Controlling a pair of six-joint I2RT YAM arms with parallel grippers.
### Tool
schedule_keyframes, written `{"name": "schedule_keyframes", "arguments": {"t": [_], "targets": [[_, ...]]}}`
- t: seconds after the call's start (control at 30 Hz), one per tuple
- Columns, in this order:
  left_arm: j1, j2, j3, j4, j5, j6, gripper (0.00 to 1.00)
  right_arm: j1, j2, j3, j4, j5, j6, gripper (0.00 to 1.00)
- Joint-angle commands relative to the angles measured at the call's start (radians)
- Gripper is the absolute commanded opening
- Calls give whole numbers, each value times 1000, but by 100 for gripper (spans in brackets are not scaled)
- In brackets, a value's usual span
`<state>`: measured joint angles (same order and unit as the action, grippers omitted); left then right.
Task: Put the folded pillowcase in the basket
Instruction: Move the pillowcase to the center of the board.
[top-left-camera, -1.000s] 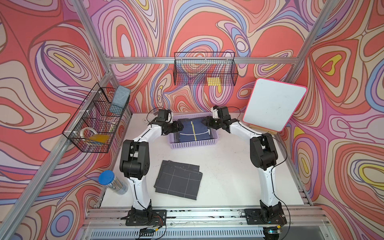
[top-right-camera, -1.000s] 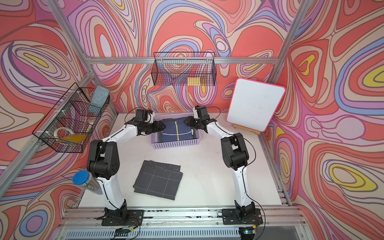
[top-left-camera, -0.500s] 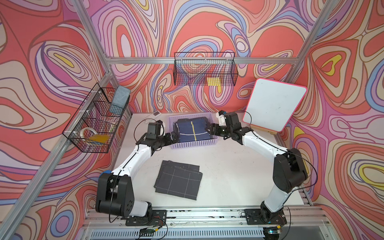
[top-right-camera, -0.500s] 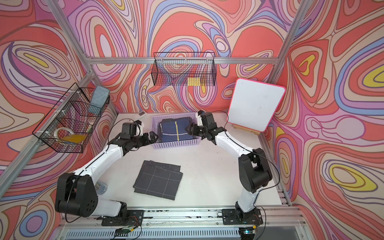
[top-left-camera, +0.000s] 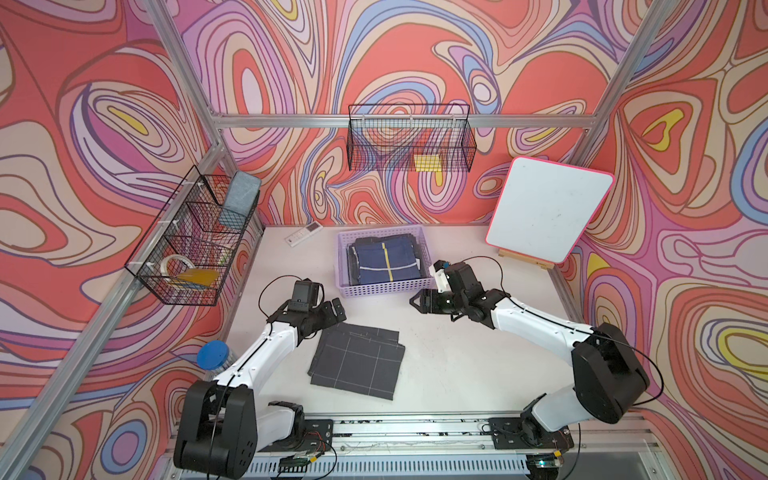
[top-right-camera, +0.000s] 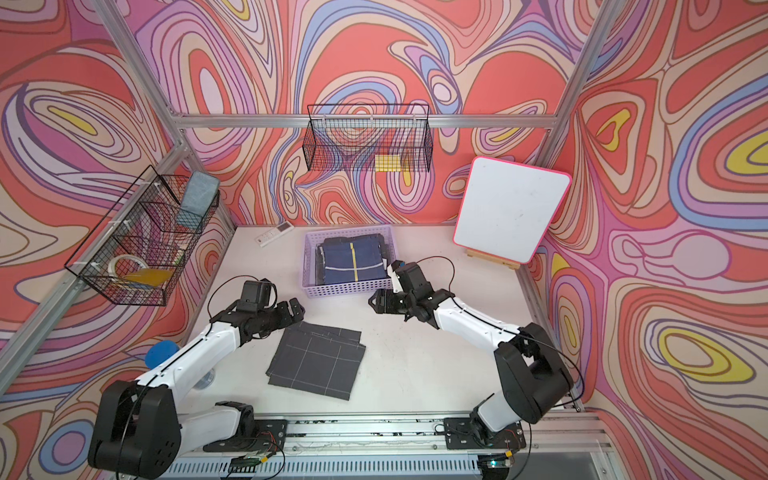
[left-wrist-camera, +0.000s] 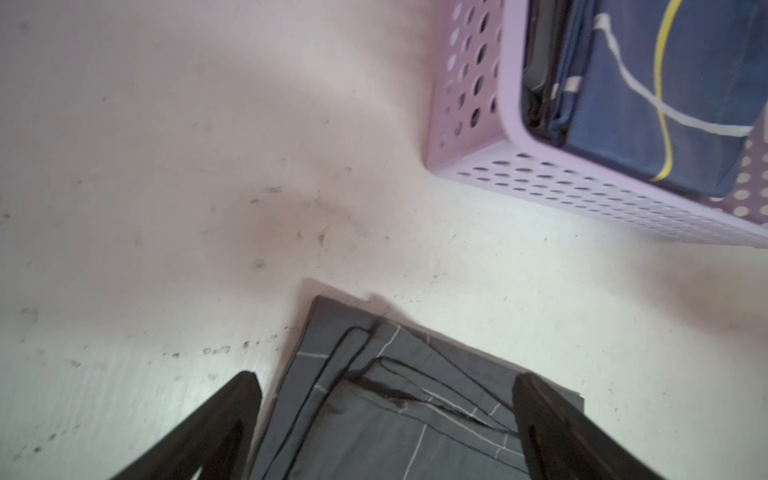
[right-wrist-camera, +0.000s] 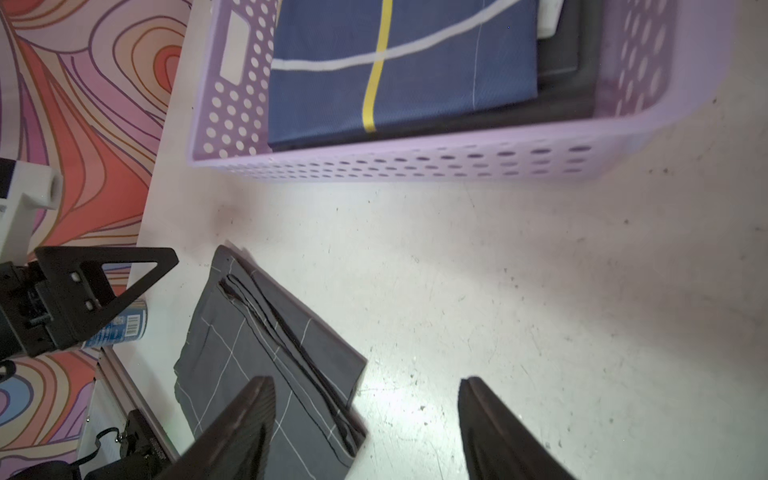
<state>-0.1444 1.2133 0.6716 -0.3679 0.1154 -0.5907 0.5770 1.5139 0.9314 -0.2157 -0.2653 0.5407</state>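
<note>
Next, I move my right gripper to the grey pillowcase and close it on its side edge (top-left-camera: 401, 355) (right-wrist-camera: 357, 453) near the pillowcase's far corner, opposite my left gripper.
The lilac basket (top-left-camera: 384, 286) (top-right-camera: 347, 289) stands at the back middle of the table. A folded blue pillowcase (top-left-camera: 386, 262) (top-right-camera: 353, 262) (right-wrist-camera: 399, 70) with white and yellow stripes lies flat inside it, on top of darker cloth. A second folded pillowcase (top-left-camera: 357, 365) (top-right-camera: 318, 360), grey with thin white lines, lies on the table in front. My left gripper (top-left-camera: 334, 311) (left-wrist-camera: 386, 376) is open over the grey one's far left corner, holding nothing. My right gripper (top-left-camera: 417, 301) (right-wrist-camera: 366, 380) is open and empty above bare table near the basket's front right corner.
Black wire baskets hang on the left wall (top-left-camera: 191, 245) and back wall (top-left-camera: 411, 143). A pink-edged whiteboard (top-left-camera: 548, 216) leans at the back right. A white remote (top-left-camera: 303, 235) lies left of the lilac basket. A blue-lidded can (top-left-camera: 214, 355) stands at the left table edge.
Both grippers let go of the blue pillowcase in the basket and pulled back toward the front of the table. The right gripper opened wider.
</note>
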Motion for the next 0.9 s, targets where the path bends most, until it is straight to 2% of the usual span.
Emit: {"name": "schedule_keyframes", "arguments": {"t": [0.0,0.23,0.47,0.87], "targets": [[-6,-24,-19,-81,-48,-44,99,32,-23,-31,20,7,36,71],[-85,-3,-44,-140,-96,-88,99,91,-23,-96,47,-8,88,72],[-122,-15,-70,-180,-137,-120,99,130,-24,-124,64,-11,108,72],[-163,-27,-126,-191,-88,-144,99,150,-68,-167,23,25,150,72]]}}
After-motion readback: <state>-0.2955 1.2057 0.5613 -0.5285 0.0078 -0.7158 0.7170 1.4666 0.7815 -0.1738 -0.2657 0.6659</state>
